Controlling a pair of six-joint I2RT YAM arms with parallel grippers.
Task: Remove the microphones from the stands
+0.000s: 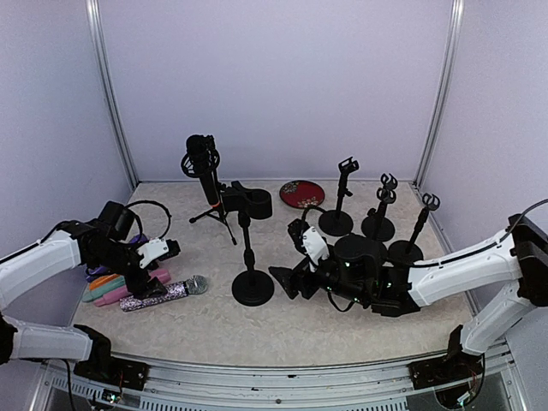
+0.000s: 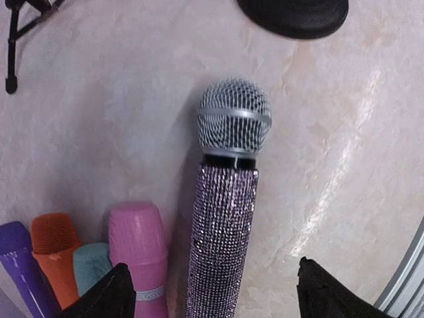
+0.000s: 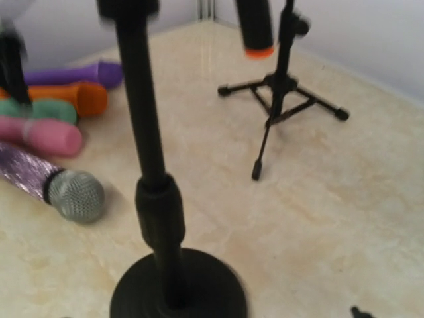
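Observation:
The robot's right gripper needs to next move to the middle of the round-base stand's pole [image 1: 249,254] [image 3: 159,197], between the stand's base and empty clip, and close there.
A sparkly purple microphone [image 1: 167,292] with a silver mesh head lies flat on the table; it also shows in the left wrist view [image 2: 224,218]. My left gripper [image 1: 145,288] is open, low over its handle, one finger on each side [image 2: 215,295], not touching it. A black microphone [image 1: 203,164] sits in a shock mount on a tripod stand [image 1: 218,214] at the back. My right gripper [image 1: 284,281] is open and empty beside the round-base stand [image 1: 253,287], whose clip is empty. Only one fingertip [image 3: 358,311] shows in the right wrist view.
Pink [image 2: 138,245], teal [image 2: 93,262], orange [image 2: 54,246] and purple [image 2: 18,255] microphones lie side by side left of the sparkly one. Four small empty stands [image 1: 378,224] and a red plate [image 1: 301,193] are at the back right. The tripod [image 3: 281,99] stands beyond the round base [image 3: 179,288].

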